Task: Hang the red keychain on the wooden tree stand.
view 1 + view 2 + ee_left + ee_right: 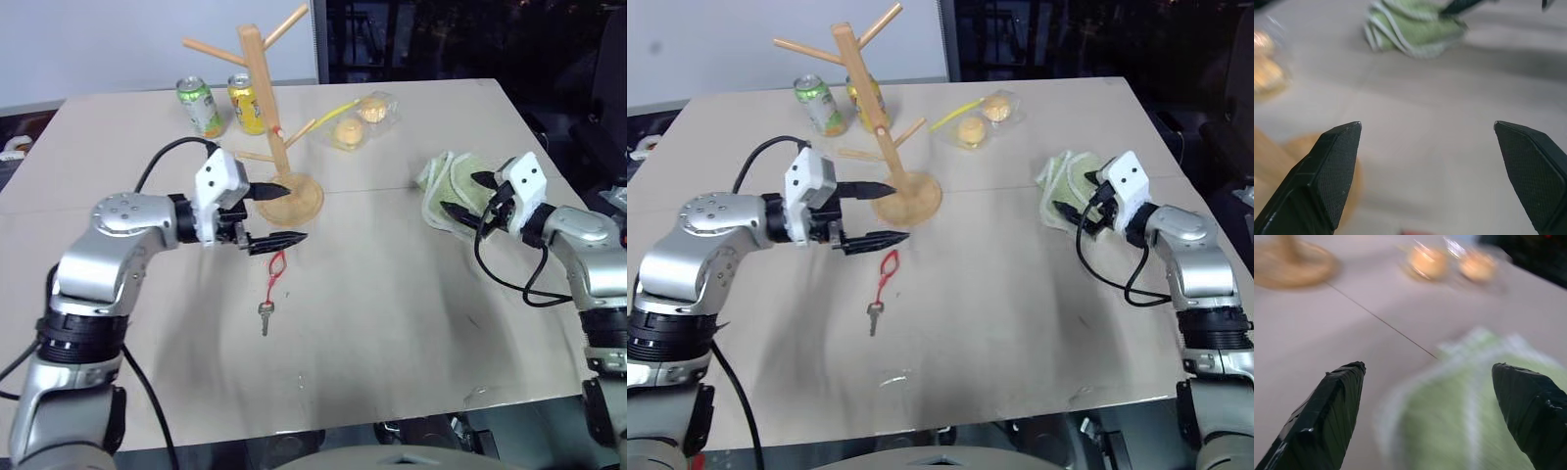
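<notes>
Next, my left gripper grips the straight cord (pixel 271 283) of the red keychain just below its loop toward the metal key, so that the loop stays free.
The red keychain (pixel 273 276), a thin red cord loop with a small metal key at its near end, lies flat on the table. My left gripper (pixel 284 212) hovers open just above and beyond its cord end, with nothing between its fingers. The wooden tree stand (pixel 266 117) rises upright right behind that gripper, its round base (pixel 299 201) beside the upper finger. Far to the right, my right gripper (pixel 468 193) stands open over a green cloth (pixel 453 186), holding nothing.
Two drink cans (pixel 223 104) stand behind the tree stand at the back of the table. A clear plastic pack of pastries (pixel 359 119) lies at the back centre. The beige table (pixel 392 313) ends in a front edge close to me.
</notes>
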You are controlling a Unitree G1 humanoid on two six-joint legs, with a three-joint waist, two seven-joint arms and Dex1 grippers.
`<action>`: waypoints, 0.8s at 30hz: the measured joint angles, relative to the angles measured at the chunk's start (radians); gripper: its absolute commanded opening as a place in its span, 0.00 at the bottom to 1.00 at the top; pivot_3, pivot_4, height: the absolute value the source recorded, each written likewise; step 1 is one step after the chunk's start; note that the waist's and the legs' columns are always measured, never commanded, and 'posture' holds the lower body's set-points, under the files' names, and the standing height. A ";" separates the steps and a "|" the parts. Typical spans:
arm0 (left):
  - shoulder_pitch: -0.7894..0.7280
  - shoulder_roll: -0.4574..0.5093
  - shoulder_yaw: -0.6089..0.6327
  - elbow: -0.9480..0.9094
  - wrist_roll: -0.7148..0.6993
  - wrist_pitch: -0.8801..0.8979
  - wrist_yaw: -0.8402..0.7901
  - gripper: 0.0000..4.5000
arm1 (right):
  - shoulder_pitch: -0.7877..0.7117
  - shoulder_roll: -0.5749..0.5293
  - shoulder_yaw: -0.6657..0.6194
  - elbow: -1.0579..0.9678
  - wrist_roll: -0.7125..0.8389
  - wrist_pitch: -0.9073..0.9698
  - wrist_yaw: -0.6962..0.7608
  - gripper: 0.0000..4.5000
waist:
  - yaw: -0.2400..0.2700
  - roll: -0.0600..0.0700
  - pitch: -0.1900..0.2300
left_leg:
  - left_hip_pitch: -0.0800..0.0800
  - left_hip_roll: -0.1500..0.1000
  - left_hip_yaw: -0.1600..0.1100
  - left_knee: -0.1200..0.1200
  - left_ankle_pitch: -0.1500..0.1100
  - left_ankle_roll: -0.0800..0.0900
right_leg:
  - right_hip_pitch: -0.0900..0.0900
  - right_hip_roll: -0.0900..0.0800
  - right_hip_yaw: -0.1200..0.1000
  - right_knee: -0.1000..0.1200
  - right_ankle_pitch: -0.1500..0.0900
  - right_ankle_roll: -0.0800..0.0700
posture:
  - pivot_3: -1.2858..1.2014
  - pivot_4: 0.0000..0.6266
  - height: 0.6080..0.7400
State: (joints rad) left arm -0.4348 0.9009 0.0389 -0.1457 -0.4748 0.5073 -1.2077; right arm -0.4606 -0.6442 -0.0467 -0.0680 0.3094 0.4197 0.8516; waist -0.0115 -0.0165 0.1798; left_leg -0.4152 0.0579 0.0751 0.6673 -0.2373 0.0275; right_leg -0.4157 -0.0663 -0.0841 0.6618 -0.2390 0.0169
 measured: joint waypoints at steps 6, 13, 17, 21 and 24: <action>0.116 0.055 -0.002 0.035 0.025 -0.058 -0.076 1.00 | 0.092 -0.042 0.048 -0.232 0.107 0.073 0.116 0.98 | 0.006 0.000 0.000 | 0.000 0.000 -0.001 0.000 0.000 0.000 | 0.000 -0.002 -0.001 0.000 0.000 0.000 | 0.52 0.24 1.00; 0.268 0.048 0.055 0.012 0.050 -0.078 0.005 1.00 | 0.135 -0.051 0.081 -0.319 0.129 0.078 0.136 0.98 | 0.006 0.000 0.000 | -0.001 0.002 -0.001 0.000 0.000 0.001 | 0.000 -0.003 -0.001 0.000 0.000 0.000 | 0.52 0.24 1.00; 0.390 0.017 0.110 -0.071 0.049 -0.055 0.085 1.00 | 0.141 -0.057 0.085 -0.340 0.127 0.077 0.132 0.98 | 0.005 0.000 0.000 | -0.002 0.002 0.000 -0.001 -0.001 0.001 | -0.002 -0.004 0.000 0.000 0.000 0.000 | 0.52 0.24 1.00; 0.490 -0.080 0.144 -0.174 0.048 -0.019 0.223 1.00 | 0.117 -0.056 0.101 -0.368 0.132 0.083 0.125 0.98 | 0.007 0.000 0.000 | -0.001 0.002 0.000 -0.001 -0.001 0.001 | -0.002 -0.004 0.000 0.000 0.000 0.000 | 0.52 0.24 1.00; 0.512 -0.130 0.144 -0.201 0.051 -0.017 0.285 1.00 | 0.104 -0.055 0.110 -0.376 0.136 0.086 0.121 0.98 | 0.012 0.000 0.000 | -0.001 0.002 -0.001 0.000 -0.001 0.001 | -0.002 -0.004 -0.001 0.000 0.000 0.000 | 0.52 0.24 1.00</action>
State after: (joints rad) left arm 0.0770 0.7705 0.1833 -0.3471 -0.4240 0.4902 -0.9231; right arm -0.3565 -0.6993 0.0628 -0.4436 0.4452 0.5057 0.9729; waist 0.0006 -0.0166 0.1797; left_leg -0.4166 0.0598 0.0746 0.6670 -0.2381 0.0286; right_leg -0.4180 -0.0702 -0.0850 0.6620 -0.2393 0.0164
